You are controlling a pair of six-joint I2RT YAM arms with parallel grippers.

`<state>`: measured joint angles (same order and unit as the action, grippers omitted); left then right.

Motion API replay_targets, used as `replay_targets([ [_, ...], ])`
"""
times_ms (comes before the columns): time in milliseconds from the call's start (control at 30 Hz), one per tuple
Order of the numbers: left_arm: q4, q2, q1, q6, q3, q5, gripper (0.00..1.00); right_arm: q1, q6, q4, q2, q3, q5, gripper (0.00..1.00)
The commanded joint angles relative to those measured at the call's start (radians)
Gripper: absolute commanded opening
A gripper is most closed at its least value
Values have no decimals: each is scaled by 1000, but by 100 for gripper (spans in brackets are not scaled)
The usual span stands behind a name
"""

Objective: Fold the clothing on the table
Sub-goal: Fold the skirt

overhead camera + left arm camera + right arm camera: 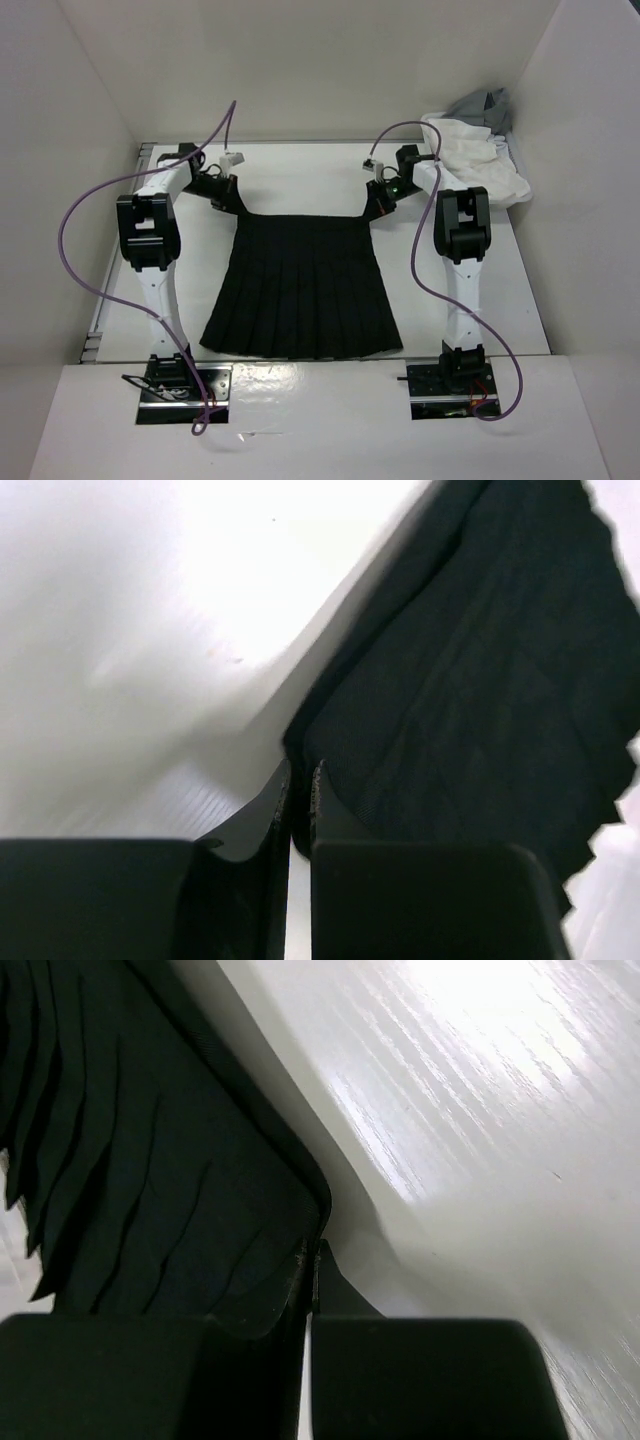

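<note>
My left gripper needs to open and take more of the waistband [338, 732] before it pulls the skirt outward, because it pinches only the very edge of the skirt's corner.
The clothing [300, 290], a black pleated skirt, lies flat in the middle of the white table [300, 170], waistband at the far side and hem toward the arm bases. My left gripper [228, 200] sits at the waistband's left corner. In the left wrist view the left gripper [300, 778] is shut with black fabric [480, 680] pinched between its tips. My right gripper [378, 205] sits at the waistband's right corner. In the right wrist view the right gripper [312, 1255] is shut on the very edge of that rounded skirt corner [150, 1160].
A crumpled white cloth [480, 160] and a grey cloth [485, 105] lie at the table's far right corner, just behind the right arm. Purple cables [75, 250] loop beside both arms. White walls stand on three sides.
</note>
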<state>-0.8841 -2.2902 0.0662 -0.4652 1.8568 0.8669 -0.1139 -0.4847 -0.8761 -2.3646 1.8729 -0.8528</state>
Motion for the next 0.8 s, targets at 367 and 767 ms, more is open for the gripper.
replay_targets([
  [367,-30,-11,75,-15,4,138,12,53,57,32,-30,98,35,2],
  [767,0,-20,75,65,133,72,35,42,107,42,18,157,113,36],
])
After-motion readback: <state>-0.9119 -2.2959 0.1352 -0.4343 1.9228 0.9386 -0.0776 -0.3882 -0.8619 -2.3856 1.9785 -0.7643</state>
